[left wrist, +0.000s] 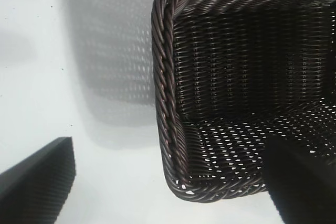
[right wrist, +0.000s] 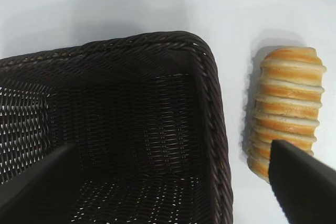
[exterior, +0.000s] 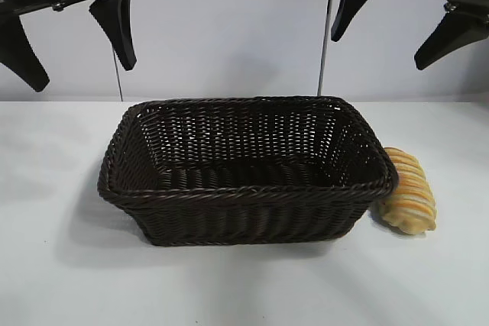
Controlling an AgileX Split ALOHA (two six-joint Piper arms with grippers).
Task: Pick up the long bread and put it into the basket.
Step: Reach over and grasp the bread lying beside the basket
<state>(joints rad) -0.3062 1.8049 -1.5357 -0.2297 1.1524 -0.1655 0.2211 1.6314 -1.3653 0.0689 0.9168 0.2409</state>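
I need to next move my right gripper down to the long bread's middle [exterior: 410, 184] [right wrist: 287, 114], next to the basket, and close it there across the bread's width.
The long bread [exterior: 407, 191], golden-yellow with orange-brown ridges, lies on the white table just right of the basket [exterior: 244, 188], not touching its right rim. It also shows in the right wrist view [right wrist: 286, 109] beside the basket's rim [right wrist: 212, 103]. The dark brown wicker basket is empty. My right gripper [exterior: 401, 24] is open, high above the basket's right end and the bread. My left gripper [exterior: 72, 43] is open, high above the basket's left end; its wrist view shows the basket's corner [left wrist: 168, 129].
The white table [exterior: 61, 265] stretches in front and to the left of the basket. A pale wall stands behind.
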